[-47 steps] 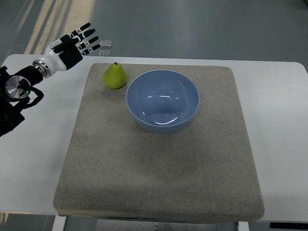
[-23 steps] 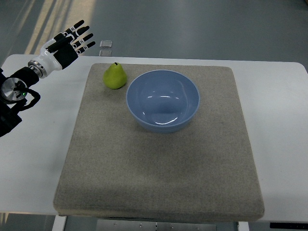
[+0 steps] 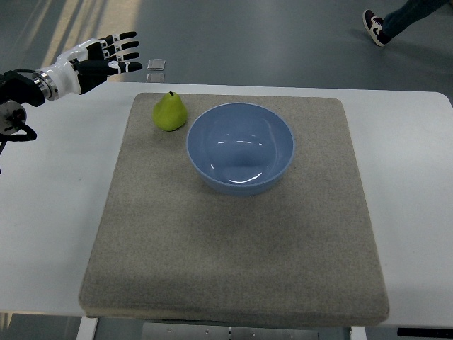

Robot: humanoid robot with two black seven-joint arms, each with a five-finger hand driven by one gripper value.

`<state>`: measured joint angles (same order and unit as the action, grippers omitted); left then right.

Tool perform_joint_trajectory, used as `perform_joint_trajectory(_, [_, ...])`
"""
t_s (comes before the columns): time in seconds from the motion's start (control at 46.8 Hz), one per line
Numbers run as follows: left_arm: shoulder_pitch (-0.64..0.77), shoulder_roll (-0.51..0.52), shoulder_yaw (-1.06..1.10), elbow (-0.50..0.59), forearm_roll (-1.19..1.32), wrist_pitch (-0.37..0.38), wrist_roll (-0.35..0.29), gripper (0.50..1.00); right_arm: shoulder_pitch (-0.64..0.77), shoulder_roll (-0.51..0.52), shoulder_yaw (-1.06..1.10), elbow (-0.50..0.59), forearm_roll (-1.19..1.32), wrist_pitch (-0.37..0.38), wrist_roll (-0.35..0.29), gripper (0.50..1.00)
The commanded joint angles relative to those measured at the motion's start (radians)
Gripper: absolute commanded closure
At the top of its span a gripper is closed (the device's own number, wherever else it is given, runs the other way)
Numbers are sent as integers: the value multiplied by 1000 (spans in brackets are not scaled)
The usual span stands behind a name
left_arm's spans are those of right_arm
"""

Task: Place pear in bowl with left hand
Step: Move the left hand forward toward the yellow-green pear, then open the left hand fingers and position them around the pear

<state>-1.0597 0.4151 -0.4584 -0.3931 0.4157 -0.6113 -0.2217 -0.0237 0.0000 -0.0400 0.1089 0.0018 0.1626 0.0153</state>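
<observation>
The robot's left gripper should come in from the side away from the blue bowl and close around the round body [image 3: 168, 115] of the green pear.
A green pear [image 3: 170, 112] stands upright on the grey mat [image 3: 233, 234], just left of the blue bowl [image 3: 241, 147], which is empty. My left hand [image 3: 106, 58] is at the far left, above the table's back edge, with its fingers spread and holding nothing. It is to the left of the pear and behind it, well apart from it. The right arm is not in view.
The mat lies on a white table [image 3: 410, 156]. A small clear object [image 3: 155, 65] lies on the floor beyond the table's back edge. A person's foot and leg [image 3: 379, 25] show at the top right.
My left arm has drawn back toward the left edge and the hand has turned so its fingers point right. A person's foot has come into view at the top right.
</observation>
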Motion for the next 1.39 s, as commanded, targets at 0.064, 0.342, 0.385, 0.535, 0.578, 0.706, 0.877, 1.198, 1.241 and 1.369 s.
perform_joint_trajectory(0.064, [-28, 14, 0, -26, 291, 0, -51, 506, 1, 0, 0, 0, 0, 0, 0, 574])
perform_joint_trajectory(0.342, [-34, 22, 53, -145, 630, 163, -85, 506, 1, 0, 0, 0, 0, 0, 0, 576])
perform_joint_trajectory(0.385, [-46, 34, 58, -150, 643, 163, -85, 506, 1, 0, 0, 0, 0, 0, 0, 574])
perform_joint_trajectory(0.535, [-83, 71, 98, -208, 658, 163, -85, 506, 1, 0, 0, 0, 0, 0, 0, 574])
perform_joint_trajectory(0.578, [-97, 77, 125, -217, 658, 163, -85, 506, 1, 0, 0, 0, 0, 0, 0, 574])
perform_joint_trajectory(0.706, [-138, 80, 175, -208, 661, 168, -84, 506, 1, 0, 0, 0, 0, 0, 0, 574])
perform_joint_trajectory(0.877, [-140, 80, 178, -201, 689, 168, -84, 506, 1, 0, 0, 0, 0, 0, 0, 574])
perform_joint_trajectory(1.198, [-141, 48, 201, -194, 897, 194, -84, 506, 1, 0, 0, 0, 0, 0, 0, 574])
perform_joint_trajectory(1.241, [-140, 36, 204, -193, 903, 206, -84, 506, 1, 0, 0, 0, 0, 0, 0, 574])
perform_joint_trajectory(1.369, [-135, 21, 227, -193, 920, 234, -84, 506, 1, 0, 0, 0, 0, 0, 0, 574])
